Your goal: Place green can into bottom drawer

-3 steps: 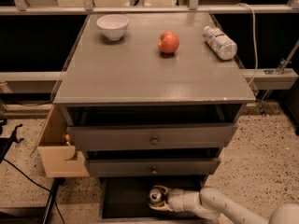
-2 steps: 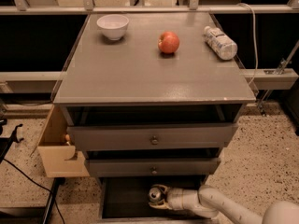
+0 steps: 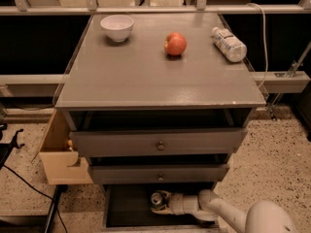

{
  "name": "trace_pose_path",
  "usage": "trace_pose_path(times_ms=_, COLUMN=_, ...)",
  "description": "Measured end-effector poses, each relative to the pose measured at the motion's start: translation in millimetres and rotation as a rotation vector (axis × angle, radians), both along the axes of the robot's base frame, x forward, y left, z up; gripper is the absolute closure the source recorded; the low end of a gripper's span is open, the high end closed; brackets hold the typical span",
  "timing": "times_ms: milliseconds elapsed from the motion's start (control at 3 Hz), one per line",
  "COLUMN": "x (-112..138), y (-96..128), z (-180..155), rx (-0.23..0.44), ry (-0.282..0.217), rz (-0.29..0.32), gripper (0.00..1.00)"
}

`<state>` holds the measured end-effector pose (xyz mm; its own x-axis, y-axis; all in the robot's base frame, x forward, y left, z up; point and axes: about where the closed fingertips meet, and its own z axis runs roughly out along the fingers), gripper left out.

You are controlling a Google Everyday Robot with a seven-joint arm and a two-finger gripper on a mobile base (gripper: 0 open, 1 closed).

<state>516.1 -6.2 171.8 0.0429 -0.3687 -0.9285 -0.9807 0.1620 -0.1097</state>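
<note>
The green can will go down from my gripper onto the bottom drawer's dark bottom, near the drawer front [image 3: 156, 199] above.
The green can [image 3: 157, 200] shows its silver top with pull tab inside the open bottom drawer [image 3: 126, 208], a shallow tray with a dark interior at the foot of the grey cabinet. My gripper [image 3: 163, 202] reaches in from the lower right on a white arm [image 3: 214, 208] and is shut on the can, holding it upright just over the drawer floor. The can's green body is mostly hidden by the gripper and the drawer above.
Two knobbed grey drawers [image 3: 158, 143] sit above, slightly pulled out. On the cabinet top are a white bowl [image 3: 117, 27], a red apple [image 3: 175, 43] and a white plastic bottle [image 3: 229, 43] lying down. A pale wooden box [image 3: 60, 154] hangs at the cabinet's left side.
The gripper and can have moved farther back in the bottom drawer, with a slight shift across.
</note>
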Motion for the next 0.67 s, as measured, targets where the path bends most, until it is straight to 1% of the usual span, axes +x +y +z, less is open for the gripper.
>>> trace_pose_path(times_ms=333, x=-0.1, y=-1.6, z=-5.3, rx=0.004, ry=-0.007, rz=-0.001, gripper=1.0)
trace_pose_path(times_ms=667, x=-0.2, y=-2.3, z=-7.4, rx=0.024, ry=-0.027, rz=0.001, gripper=1.0)
